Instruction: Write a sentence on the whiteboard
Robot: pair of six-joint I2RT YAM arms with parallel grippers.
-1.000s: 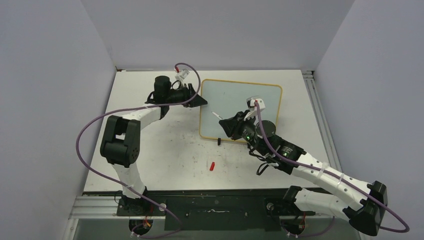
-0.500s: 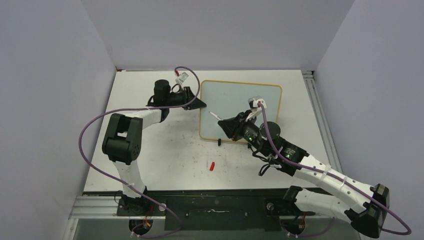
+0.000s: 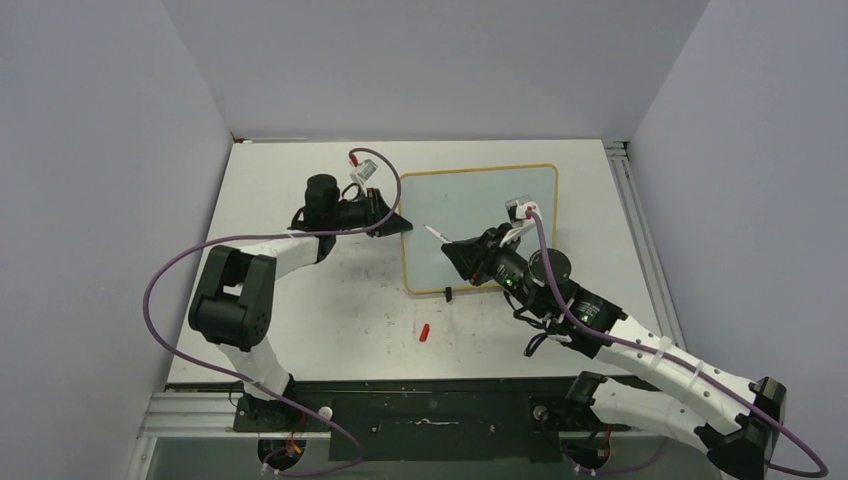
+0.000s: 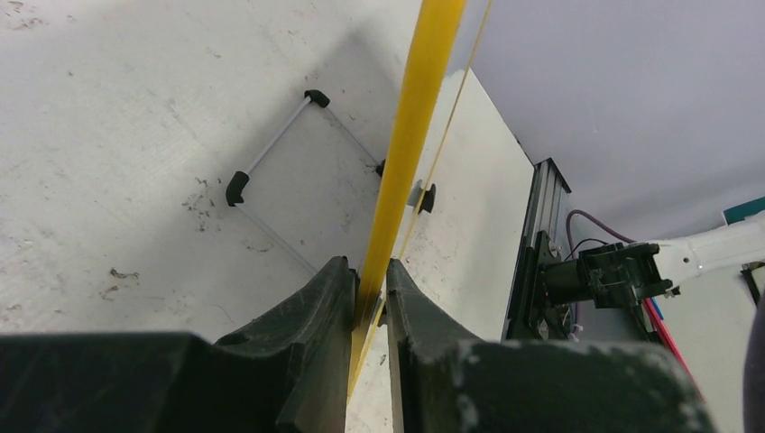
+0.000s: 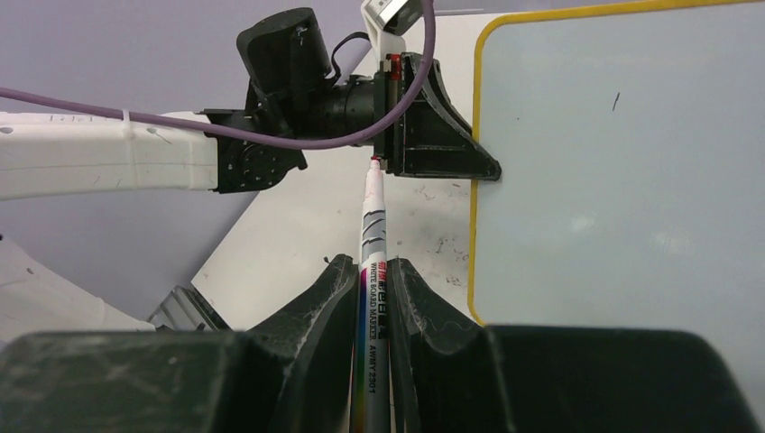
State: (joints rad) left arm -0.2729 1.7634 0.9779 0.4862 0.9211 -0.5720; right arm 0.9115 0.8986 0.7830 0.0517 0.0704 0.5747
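The whiteboard's yellow frame sits at a slant in my left gripper, so my left gripper needs to open, let the whiteboard settle and close on its edge (image 4: 371, 269) before writing.
The whiteboard (image 3: 480, 215) stands tilted on the table, pale bluish surface, yellow-wood frame, blank with only a tiny dark mark (image 5: 616, 101). No red sentence shows on it. My left gripper (image 3: 403, 224) is shut on the board's left edge; the frame (image 4: 410, 135) runs between its fingers. My right gripper (image 3: 452, 250) is shut on a white whiteboard marker (image 5: 372, 271), uncapped, its red tip (image 3: 428, 228) pointing up-left just over the board's left part. The marker tip (image 5: 375, 164) lies near the left gripper.
A red marker cap (image 3: 424, 332) lies on the scuffed tabletop in front of the board. A black clip foot (image 3: 448, 294) sits at the board's near edge. The board's wire stand (image 4: 271, 153) shows behind it. Walls close the table on three sides.
The left gripper has pulled the board's left edge toward the near side, tilting and turning the board. The right gripper with the marker has shifted slightly right and nearer.
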